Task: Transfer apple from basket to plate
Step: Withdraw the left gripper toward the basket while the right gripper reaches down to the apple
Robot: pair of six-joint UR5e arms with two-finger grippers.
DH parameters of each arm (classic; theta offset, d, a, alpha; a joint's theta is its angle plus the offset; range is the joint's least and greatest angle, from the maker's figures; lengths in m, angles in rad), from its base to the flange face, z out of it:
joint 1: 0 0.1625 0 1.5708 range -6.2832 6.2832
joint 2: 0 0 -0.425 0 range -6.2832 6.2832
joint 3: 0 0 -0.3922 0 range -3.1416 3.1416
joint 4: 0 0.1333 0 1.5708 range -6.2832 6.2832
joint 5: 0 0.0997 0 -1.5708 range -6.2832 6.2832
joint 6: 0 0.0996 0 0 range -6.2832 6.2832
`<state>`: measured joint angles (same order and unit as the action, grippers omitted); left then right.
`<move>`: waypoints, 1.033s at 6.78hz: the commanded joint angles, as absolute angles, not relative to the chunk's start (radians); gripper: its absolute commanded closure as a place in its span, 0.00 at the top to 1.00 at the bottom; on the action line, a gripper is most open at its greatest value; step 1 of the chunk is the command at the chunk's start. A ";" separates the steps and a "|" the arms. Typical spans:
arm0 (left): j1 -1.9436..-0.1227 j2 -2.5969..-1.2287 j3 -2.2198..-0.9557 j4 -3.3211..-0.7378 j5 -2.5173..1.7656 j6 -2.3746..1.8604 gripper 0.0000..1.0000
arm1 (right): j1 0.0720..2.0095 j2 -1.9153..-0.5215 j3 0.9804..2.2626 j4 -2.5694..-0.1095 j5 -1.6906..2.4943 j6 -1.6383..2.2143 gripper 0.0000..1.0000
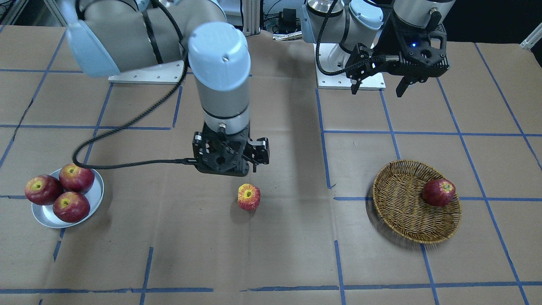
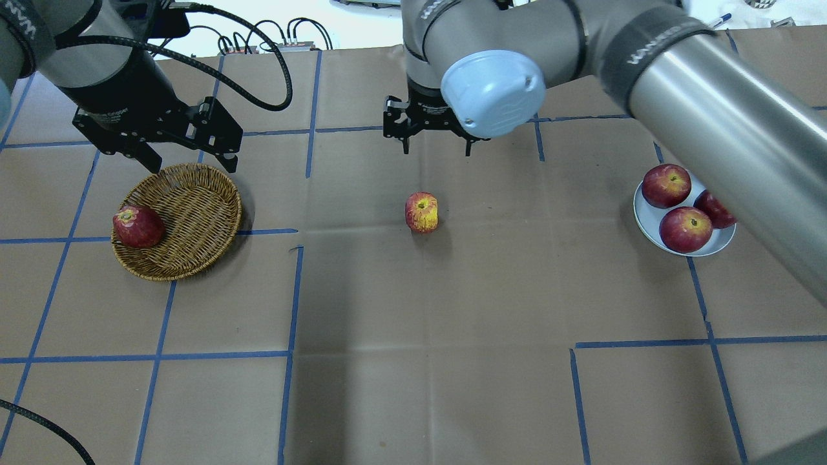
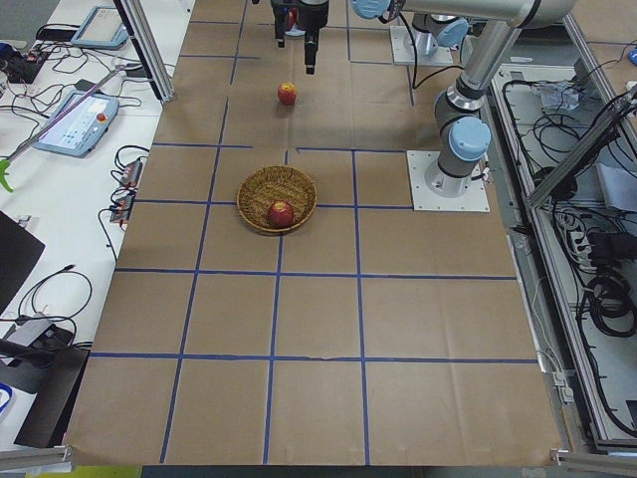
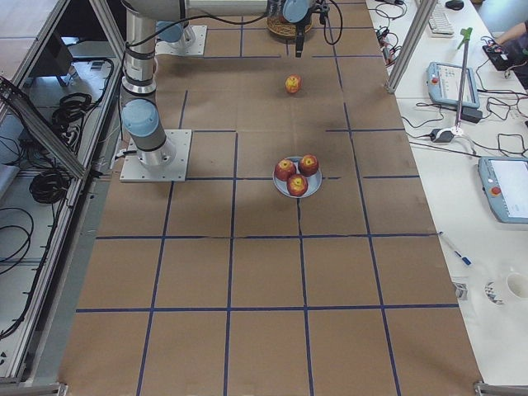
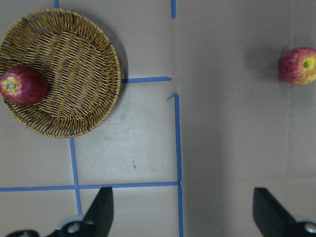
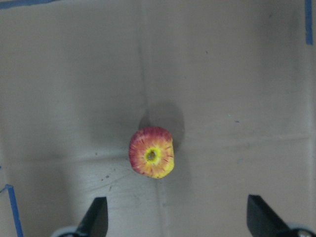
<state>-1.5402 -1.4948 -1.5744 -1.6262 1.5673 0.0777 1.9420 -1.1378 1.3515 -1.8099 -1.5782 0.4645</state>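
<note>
The robot's right gripper should close on the sides of the pinkish-red apple (image 1: 249, 196) (image 6: 151, 152) that lies on the brown table between the basket and the plate.
The pinkish-red apple (image 1: 249, 197) with a broad yellow patch lies on the brown table between basket and plate, also in the overhead view (image 2: 421, 212) and the right wrist view (image 6: 151, 158). My right gripper (image 2: 437, 150) hangs open and empty above it, a little to the robot's side (image 6: 178, 219). The wicker basket (image 2: 194, 194) stands on the robot's left. The silver plate (image 1: 46, 216) stands on the robot's right. My left gripper (image 2: 192, 166) is open and empty above the basket's rim on the robot's side (image 5: 183, 212).
A dark red apple (image 2: 137, 227) lies at the basket's outer edge. Three deep-red apples (image 2: 685, 229) fill most of the plate. Blue tape lines cross the table. The right arm's long link (image 2: 730, 129) spans over the plate in the overhead view.
</note>
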 commanded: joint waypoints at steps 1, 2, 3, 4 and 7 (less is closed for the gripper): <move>-1.549 -1.482 -1.612 -1.628 1.571 0.083 0.99 | 1.968 -1.037 1.368 -1.877 -1.582 0.471 1.00; -1.552 -1.489 -1.630 -1.621 1.568 0.077 0.99 | 1.965 -1.040 1.437 -1.966 -1.598 0.465 1.00; -1.566 -1.482 -1.635 -1.623 1.568 0.080 0.99 | 1.956 -1.040 1.504 -2.096 -1.609 0.439 1.00; -1.606 -1.485 -1.635 -1.623 1.569 0.080 0.99 | 1.956 -1.037 1.549 -2.136 -1.605 0.440 1.00; -1.624 -1.477 -1.640 -1.618 1.572 0.081 0.99 | 1.962 -0.993 1.623 -2.281 -1.601 0.442 1.00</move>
<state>-1.6222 -1.4803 -1.6383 -1.6201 1.5710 0.0811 1.9588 -1.0109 1.5934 -2.2208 -1.6032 0.4389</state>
